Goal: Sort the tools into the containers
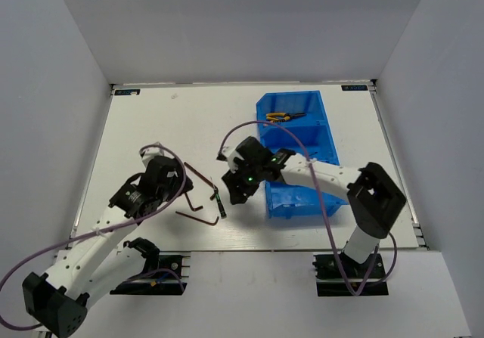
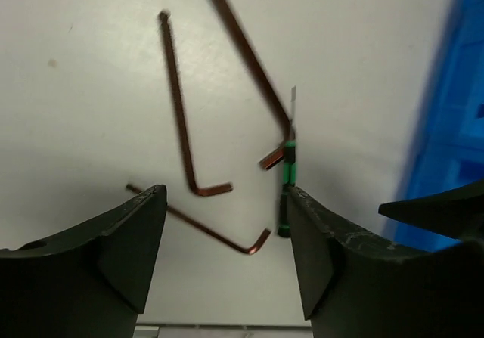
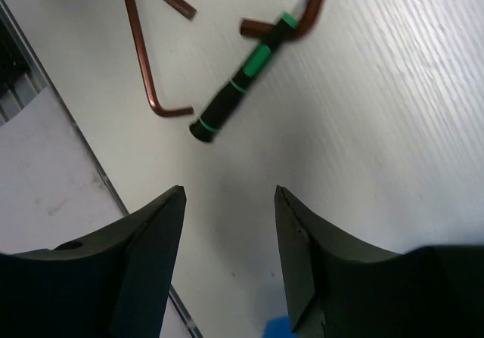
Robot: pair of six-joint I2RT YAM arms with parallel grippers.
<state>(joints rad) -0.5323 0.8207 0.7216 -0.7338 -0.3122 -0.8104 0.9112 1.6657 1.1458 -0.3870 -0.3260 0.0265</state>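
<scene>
The middle of the screwdriver's handle (image 1: 220,206) (image 3: 246,75), by its green patch, is the next place my right gripper should go to and close on.
Three joined blue bins (image 1: 302,194) stand right of centre. Yellow-handled pliers (image 1: 284,116) lie in the far bin. Three thin brown hex keys (image 1: 198,181) and a black-and-green screwdriver (image 1: 215,202) lie on the white table left of the bins. My left gripper (image 1: 168,178) is open and empty above the table; its wrist view (image 2: 225,194) shows the hex keys (image 2: 181,119) and the screwdriver (image 2: 286,194) just ahead, one key running between the jaws. My right gripper (image 1: 233,193) is open and empty beside the near bin; its wrist view (image 3: 229,193) shows the screwdriver (image 3: 242,81) ahead.
The table's near edge (image 3: 53,119) runs close to the left of the right gripper. Purple cables (image 1: 257,130) loop over both arms. White walls enclose the table on three sides. The bin wall (image 2: 446,126) stands to the right of the left gripper.
</scene>
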